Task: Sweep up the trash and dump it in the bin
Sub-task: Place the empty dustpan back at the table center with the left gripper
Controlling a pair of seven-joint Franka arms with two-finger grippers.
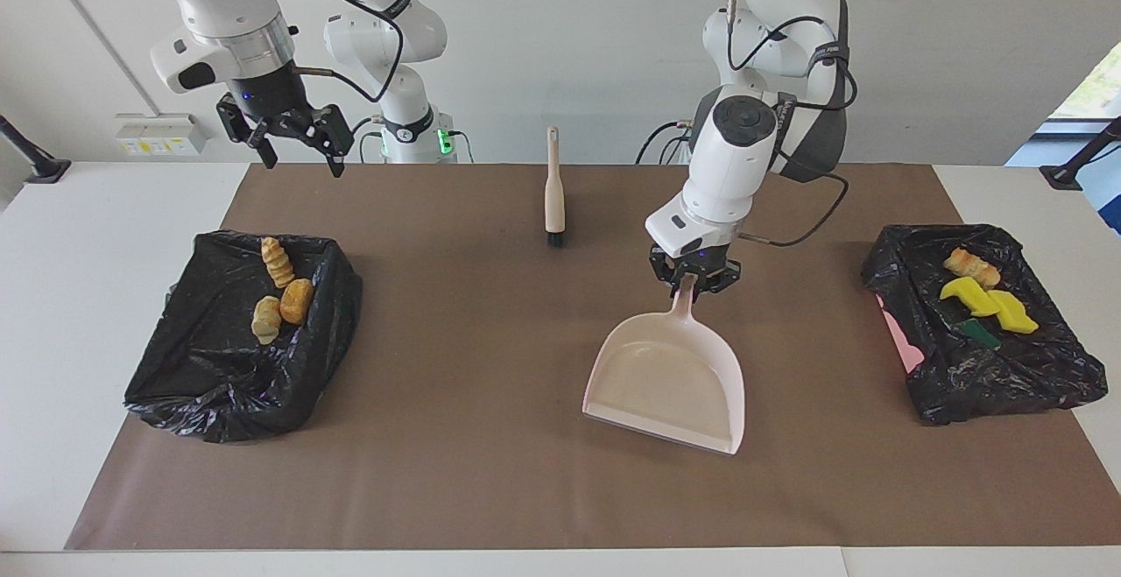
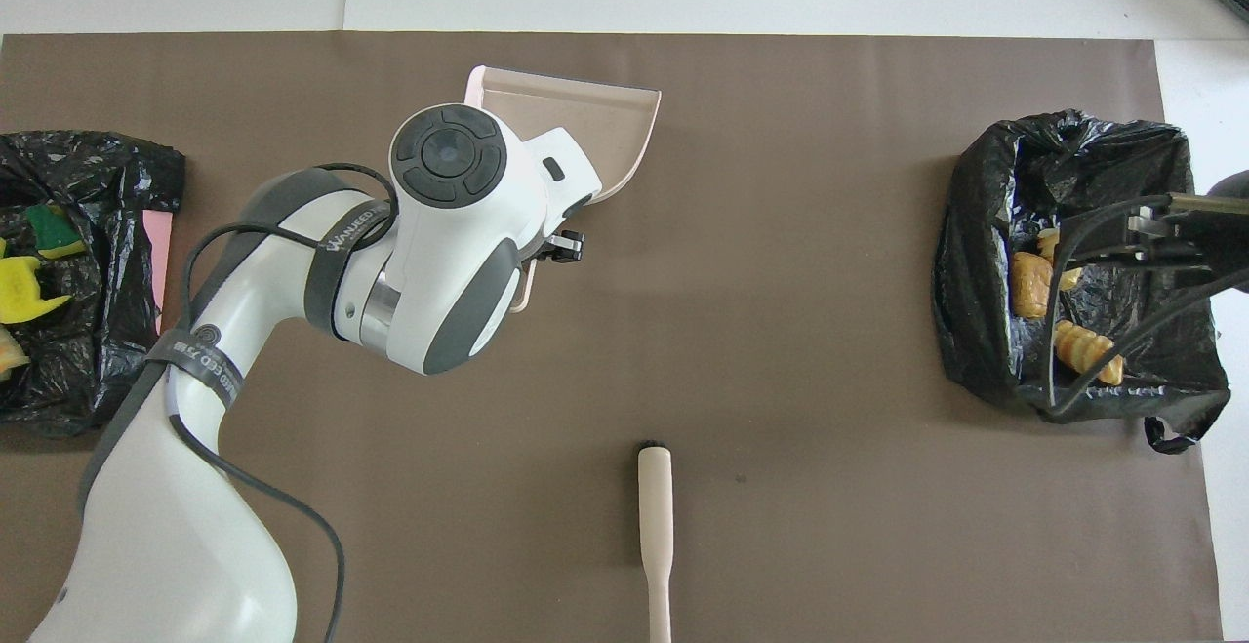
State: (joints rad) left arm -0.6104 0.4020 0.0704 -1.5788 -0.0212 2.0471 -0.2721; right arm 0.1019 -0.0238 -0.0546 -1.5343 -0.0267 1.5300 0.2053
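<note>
Next, my left gripper releases the pale pink dustpan on the brown mat straight (image 2: 640, 196) beyond the beige brush.
The pale pink dustpan (image 1: 666, 376) is held empty over the brown mat, also in the overhead view (image 2: 595, 121). My left gripper (image 1: 696, 284) is low over the mat, holding the dustpan's handle (image 1: 684, 297). The trash is in two black-bagged bins. Three golden-brown lumps (image 1: 280, 292) (image 2: 1029, 284) lie in the bin (image 1: 219, 367) at the right arm's end. One golden-brown lump (image 1: 970, 266) and two yellow chunks (image 1: 990, 304) (image 2: 24, 282) lie in the bin (image 1: 1007, 376) at the left arm's end. My right gripper (image 1: 298, 144) is open, empty and raised, and waits.
The beige brush (image 1: 553, 192) (image 2: 655, 516) lies on the mat near the robots, midway between the arms, bristles pointing away from them. A dark green scrap (image 1: 979, 333) lies beside the yellow chunks. A pink bin wall (image 1: 902, 341) shows through the bag.
</note>
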